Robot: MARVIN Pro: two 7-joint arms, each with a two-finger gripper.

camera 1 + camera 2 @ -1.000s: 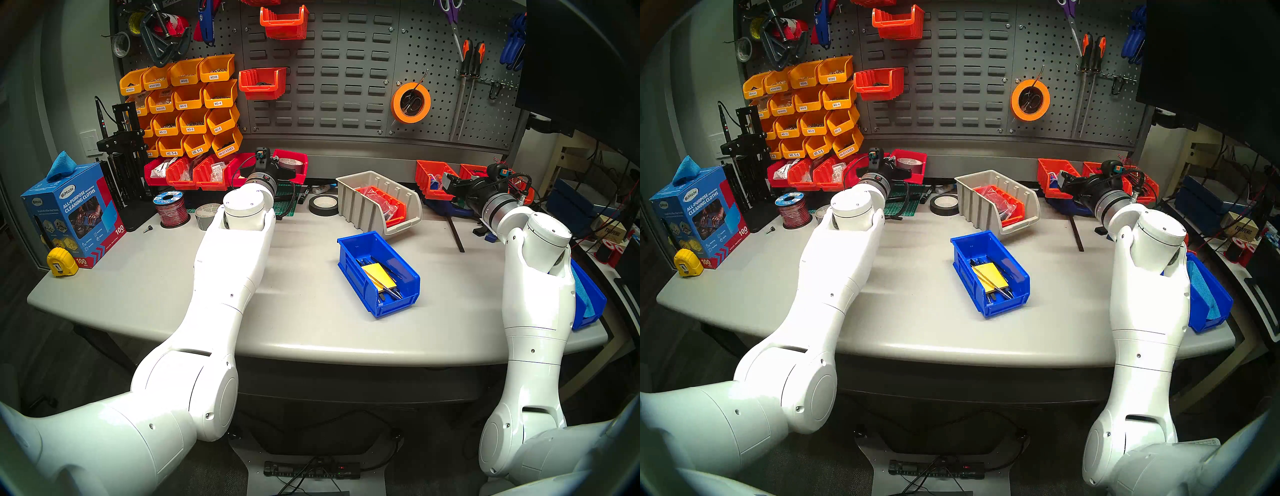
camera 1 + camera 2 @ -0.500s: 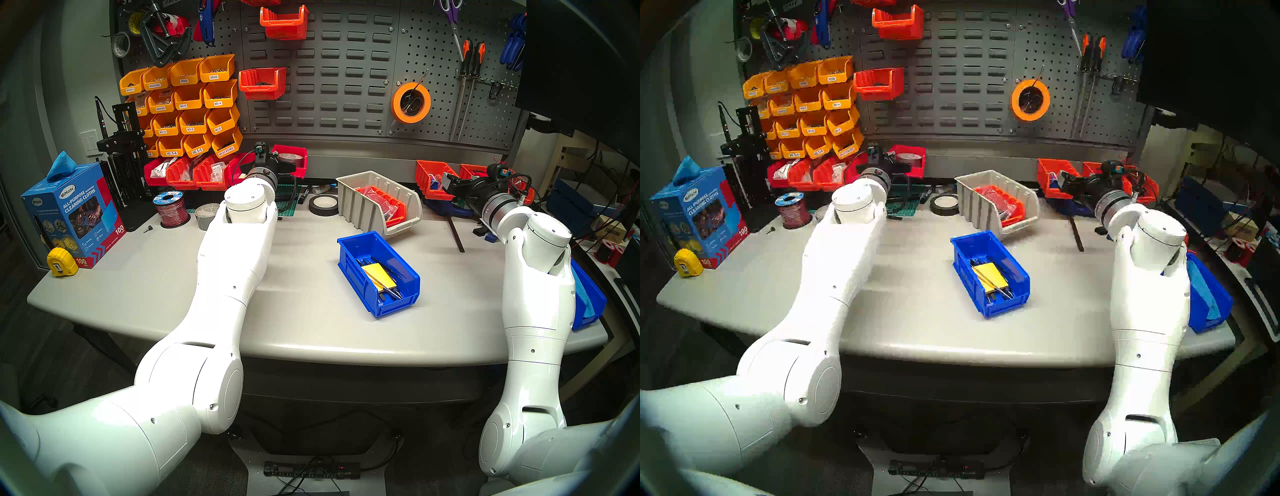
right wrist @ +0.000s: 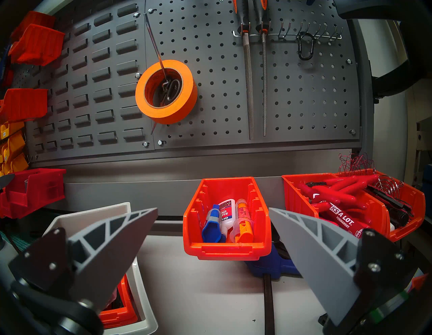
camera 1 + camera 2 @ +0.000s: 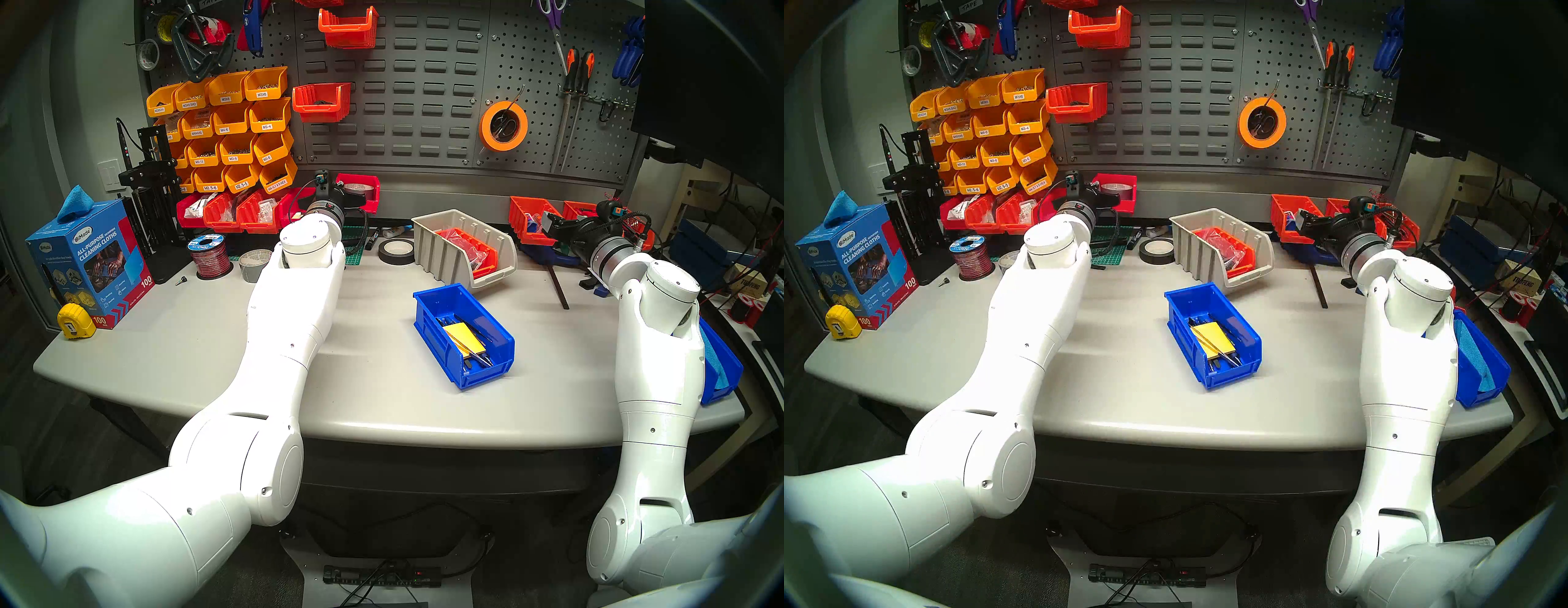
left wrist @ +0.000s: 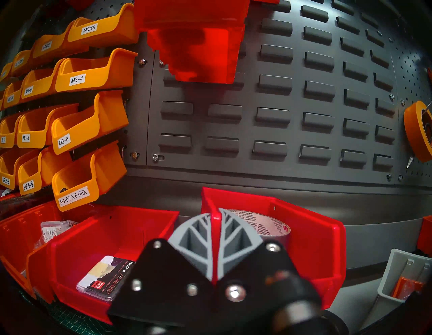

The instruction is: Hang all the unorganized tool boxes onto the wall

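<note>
The red tool box will come to rest on the table (image 4: 365,209) between the red bins and black tape, where my left gripper should let it go.
My left gripper (image 5: 215,217) is shut on the left side wall of a red tool box (image 5: 304,245) that holds a roll of tape (image 5: 268,224). The box (image 4: 360,191) hangs off the table in front of the plain strip under the wall (image 4: 403,106). A blue tool box (image 4: 462,335) with a yellow pad lies mid-table. Behind it stands a beige ribbed tool box (image 4: 449,246). My right gripper (image 3: 213,209) is open, empty, and faces an orange-red bin (image 3: 224,251) of glue bottles.
Yellow-orange labelled bins (image 4: 237,127) and three orange-red bins (image 4: 322,99) hang on the wall. A row of red bins (image 4: 229,212) lines the table's back left. A second blue bin (image 4: 721,369) sits under my right arm. Black tape (image 4: 396,250) lies near the beige box.
My left arm has raised the red tool box off the table and carried it slightly right, closer to the wall. The right arm has not moved.
</note>
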